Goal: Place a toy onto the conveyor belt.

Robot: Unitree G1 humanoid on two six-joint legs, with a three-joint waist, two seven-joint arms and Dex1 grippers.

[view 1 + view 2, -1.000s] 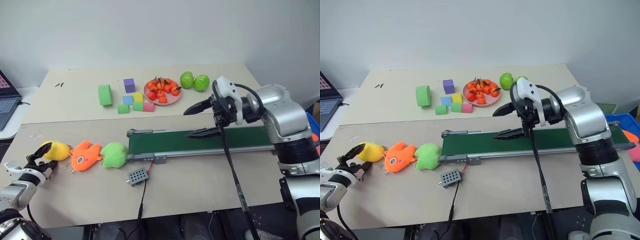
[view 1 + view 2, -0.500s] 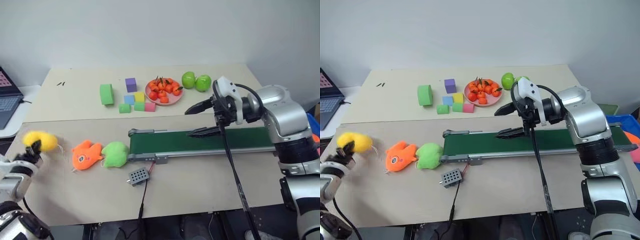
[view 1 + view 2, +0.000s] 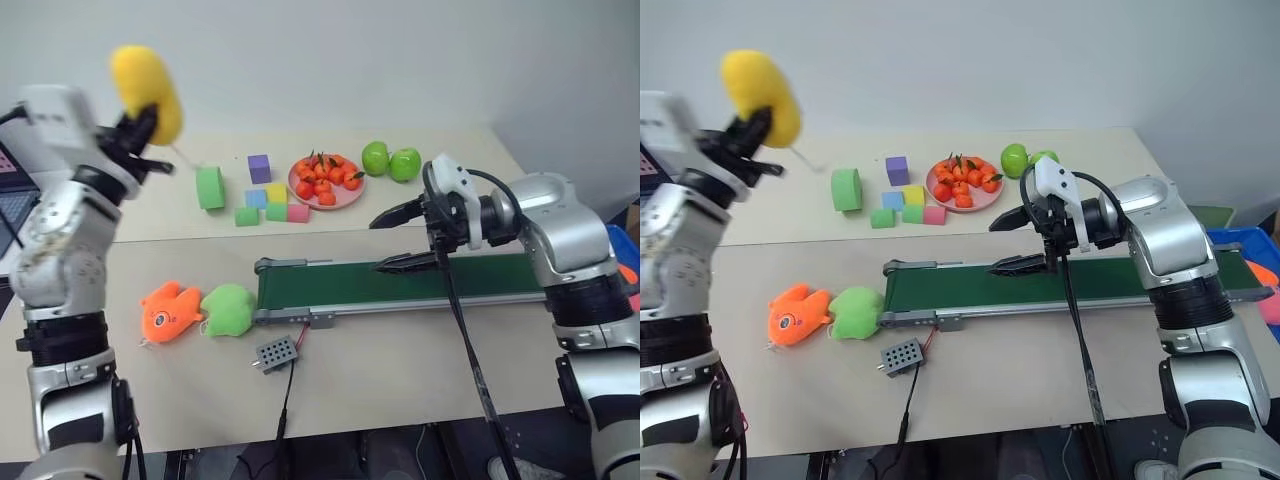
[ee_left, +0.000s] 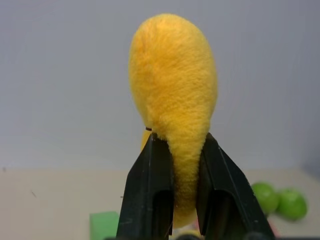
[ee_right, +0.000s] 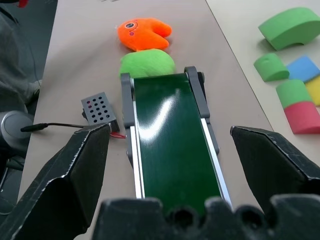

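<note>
The robot's left gripper should release the yellow plush toy on the conveyor belt's end (image 3: 307, 274) near the green plush.
The yellow plush toy (image 3: 146, 92) is held high in the air at the far left, well above the table, with my left gripper (image 3: 140, 124) shut on its lower end; the left wrist view shows both black fingers (image 4: 155, 190) pinching the toy (image 4: 172, 100). The dark green conveyor belt (image 3: 400, 281) in its grey frame runs across the table's middle to the right. My right gripper (image 3: 400, 240) hovers open over the belt's middle; between its spread fingers lies the belt (image 5: 167, 145), with nothing held.
An orange fish plush (image 3: 170, 310) and a green plush (image 3: 230, 308) lie by the belt's left end, a wired grey box (image 3: 276, 352) in front. On the back table are foam blocks (image 3: 262, 200), a pink plate of oranges (image 3: 326, 182) and two green apples (image 3: 390, 162).
My left gripper closed on the yellow toy, lifted it off the table at the left and swung it high up and inward. The right arm kept still.
</note>
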